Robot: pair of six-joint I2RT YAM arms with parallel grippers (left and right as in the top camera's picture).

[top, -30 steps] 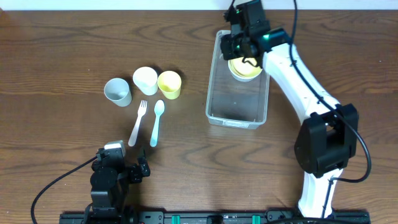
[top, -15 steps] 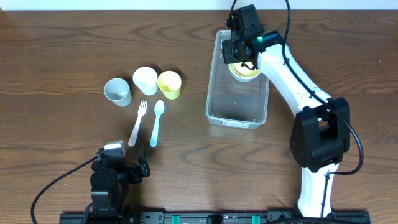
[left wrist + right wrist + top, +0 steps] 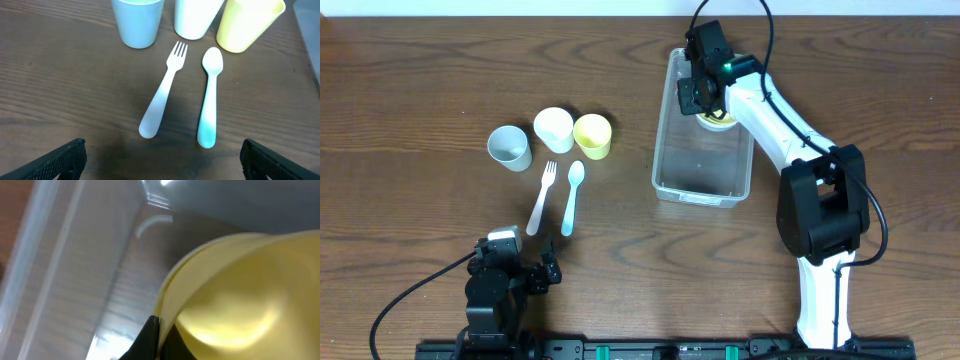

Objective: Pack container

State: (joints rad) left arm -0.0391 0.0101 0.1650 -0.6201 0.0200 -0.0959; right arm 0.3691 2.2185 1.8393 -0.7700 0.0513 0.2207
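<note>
Next, I move my left gripper to the grey-blue cup and close it on the cup's rim (image 3: 490,150) (image 3: 113,1), on the side away from the white cup.
The clear rectangular container (image 3: 703,165) lies right of centre in the overhead view. My right gripper (image 3: 698,98) reaches into its far end, shut on the rim of a yellow bowl (image 3: 718,120) that is low inside the container. In the right wrist view the black fingers (image 3: 159,340) pinch the yellow bowl's rim (image 3: 235,300) beside the container wall (image 3: 75,255). My left gripper (image 3: 510,280) is open and empty at the near left; its fingertips (image 3: 160,157) frame a white fork (image 3: 162,92) and a pale blue spoon (image 3: 209,97).
A grey-blue cup (image 3: 509,147), a white cup (image 3: 553,129) and a yellow cup (image 3: 592,136) stand in a row left of the container. The fork (image 3: 541,197) and spoon (image 3: 571,198) lie just in front of them.
My right gripper has lowered and shifted left and nearer with the yellow bowl, deeper into the container's far end. The left arm has not moved.
</note>
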